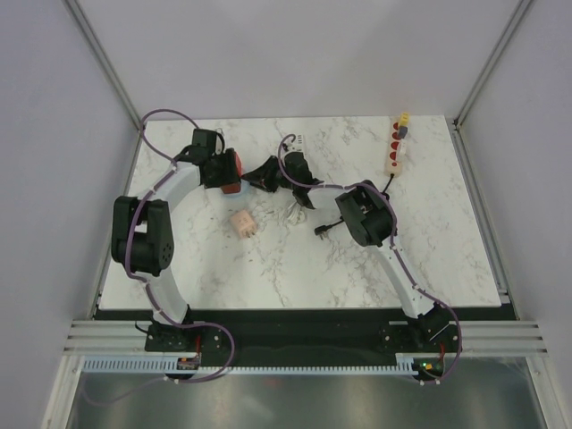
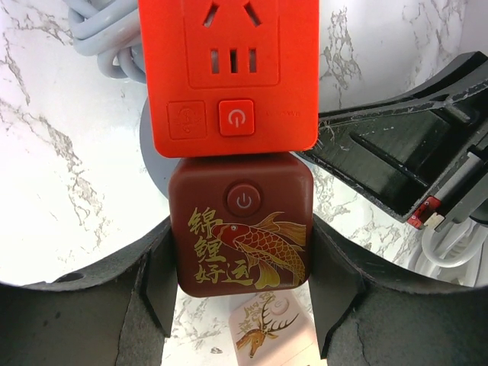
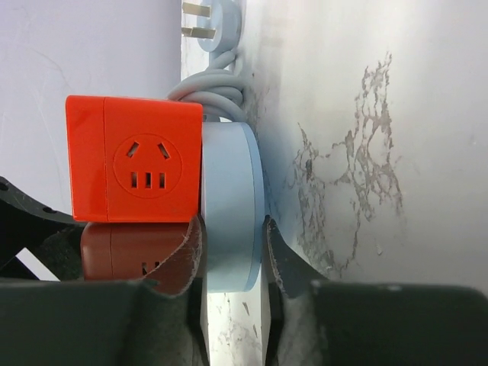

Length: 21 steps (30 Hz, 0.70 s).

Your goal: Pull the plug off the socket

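The robot's left gripper will set the dark red plug, now pushed into the top of the round blue socket, down on the table (image 1: 221,223) (image 2: 191,343) next to the pink cube.
An orange-red cube sits on a pale blue round socket (image 3: 229,206). A dark red cube plug (image 2: 241,225) with a gold koi print is pushed into the socket's top. My left gripper (image 2: 241,255) is shut on this plug, one pad against each side. My right gripper (image 3: 232,252) is shut on the edge of the blue socket, with the orange-red cube and the plug (image 3: 122,252) to its left. In the top view both grippers meet at the socket (image 1: 234,170) at the table's back left.
A pink cube with a deer print (image 1: 241,222) lies just in front of the socket. The socket's grey cable (image 2: 99,38) coils behind it and ends in a white pronged plug (image 3: 213,19). A white power strip (image 1: 397,143) lies at the back right, a black plug (image 1: 322,230) mid-table.
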### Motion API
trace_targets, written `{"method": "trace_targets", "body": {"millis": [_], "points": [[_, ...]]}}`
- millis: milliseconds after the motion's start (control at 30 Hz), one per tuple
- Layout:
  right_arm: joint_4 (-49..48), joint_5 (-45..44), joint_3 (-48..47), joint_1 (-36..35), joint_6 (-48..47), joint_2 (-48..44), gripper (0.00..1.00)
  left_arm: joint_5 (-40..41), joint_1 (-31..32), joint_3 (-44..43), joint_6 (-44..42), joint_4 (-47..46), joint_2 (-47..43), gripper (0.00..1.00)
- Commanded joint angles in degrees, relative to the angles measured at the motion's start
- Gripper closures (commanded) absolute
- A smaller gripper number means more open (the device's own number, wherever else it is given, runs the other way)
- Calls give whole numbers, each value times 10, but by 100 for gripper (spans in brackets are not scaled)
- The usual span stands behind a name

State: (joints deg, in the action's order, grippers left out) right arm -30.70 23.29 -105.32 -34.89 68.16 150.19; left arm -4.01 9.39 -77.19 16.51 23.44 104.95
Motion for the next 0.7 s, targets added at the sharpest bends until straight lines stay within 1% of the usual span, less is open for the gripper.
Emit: {"method": "trace_targets", "body": {"millis": [0, 33, 133, 167, 200, 267, 333, 400, 500, 533, 567, 600, 667], "points": [[15, -2, 6, -8, -20, 9, 95, -68, 7, -11, 31, -54, -35, 98], [32, -15, 5, -8, -43, 4, 100, -68, 7, -10, 31, -54, -35, 98], [93, -51, 5, -8, -81, -7, 100, -63, 7, -11, 35, -51, -36, 98], [113, -61, 3, -9, -107, -9, 100, -59, 6, -13, 38, -47, -36, 98], [156, -72, -7, -10, -120, -10, 100, -57, 6, -18, 47, -42, -35, 98], [179, -93, -13, -11, -149, -12, 100, -69, 3, -21, 55, -37, -36, 98], [209, -108, -15, -11, -159, -12, 100, -81, -2, -27, 69, -37, -38, 98], [229, -127, -12, -11, -165, -10, 100, -117, -6, -31, 88, -40, -36, 98], [246, -139, -13, -11, -167, -7, 100, -140, -10, -28, 92, -59, -42, 98], [249, -145, -12, -11, -170, -8, 100, -135, -7, -28, 85, -60, -45, 98], [255, -151, -15, -12, -172, -7, 100, -102, -3, -27, 78, -56, -53, 98], [269, -160, -21, -13, -174, -8, 100, -74, 3, -28, 51, -51, -56, 98], [287, -162, -36, -14, -176, -4, 100, -12, 26, -31, 21, -29, -62, 98]]}}
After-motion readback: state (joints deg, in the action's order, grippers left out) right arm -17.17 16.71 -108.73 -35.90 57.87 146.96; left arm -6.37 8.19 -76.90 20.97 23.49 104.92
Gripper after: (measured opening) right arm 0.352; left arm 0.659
